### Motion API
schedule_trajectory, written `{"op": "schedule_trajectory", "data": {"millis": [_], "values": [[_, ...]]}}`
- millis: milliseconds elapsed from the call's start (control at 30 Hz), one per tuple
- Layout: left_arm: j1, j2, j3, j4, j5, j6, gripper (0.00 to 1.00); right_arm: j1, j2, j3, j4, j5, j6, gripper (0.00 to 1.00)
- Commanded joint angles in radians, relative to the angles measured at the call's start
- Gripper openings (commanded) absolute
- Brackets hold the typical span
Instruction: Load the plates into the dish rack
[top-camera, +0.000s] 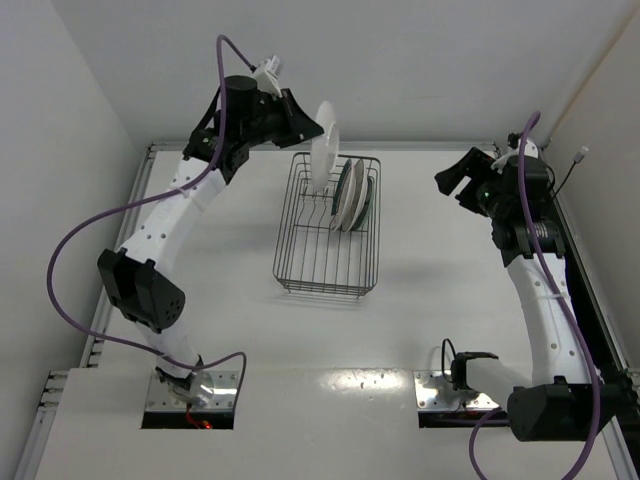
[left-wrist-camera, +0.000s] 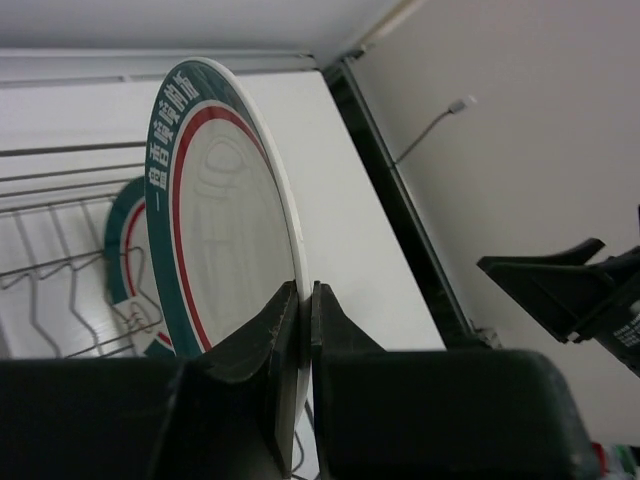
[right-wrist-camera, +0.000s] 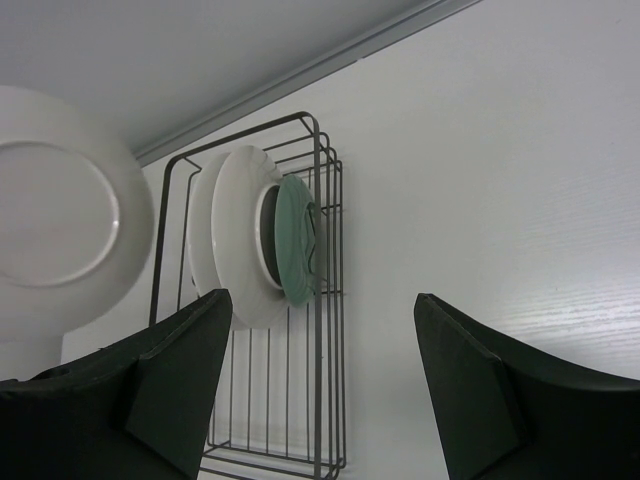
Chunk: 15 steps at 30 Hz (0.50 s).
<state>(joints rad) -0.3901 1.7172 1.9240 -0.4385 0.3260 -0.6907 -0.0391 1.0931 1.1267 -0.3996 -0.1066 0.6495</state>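
My left gripper should release the other green-red rimmed plate, now held upright just above the rack's end, in the rack (top-camera: 332, 195), against the row of standing plates.
The dark wire dish rack (top-camera: 326, 262) stands mid-table. Three plates stand on edge at its far end: a white green-red rimmed one (left-wrist-camera: 125, 255), a larger white-grey one (right-wrist-camera: 225, 250) and a small teal one (right-wrist-camera: 295, 240). My left gripper (top-camera: 312, 131) is shut on the rim of the other green-red rimmed plate (top-camera: 325, 140), holding it upright just above the rack's far left end. In the left wrist view the fingers (left-wrist-camera: 285, 320) clamp that plate (left-wrist-camera: 230, 230). My right gripper (top-camera: 453, 178) is open and empty to the right of the rack, and it faces the rack (right-wrist-camera: 318, 400).
The back wall and a raised rail run just behind the rack. A dark rail (top-camera: 585, 290) lines the table's right edge. The held plate's back shows in the right wrist view (right-wrist-camera: 60, 210). Purple cables loop along both arms.
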Motion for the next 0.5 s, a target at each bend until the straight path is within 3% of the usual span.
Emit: {"op": "schedule_trajectory", "data": {"millis": [0, 467], "values": [[0.013, 0.001, -0.031, 0.248, 0.191, -0.096, 0.00, -0.005, -0.018, -0.001, 0.024, -0.010, -0.013, 0.71], [0.062, 0.021, -0.278, 0.411, 0.254, -0.164, 0.00, -0.005, -0.027, -0.010, 0.024, -0.001, -0.013, 0.71]]}}
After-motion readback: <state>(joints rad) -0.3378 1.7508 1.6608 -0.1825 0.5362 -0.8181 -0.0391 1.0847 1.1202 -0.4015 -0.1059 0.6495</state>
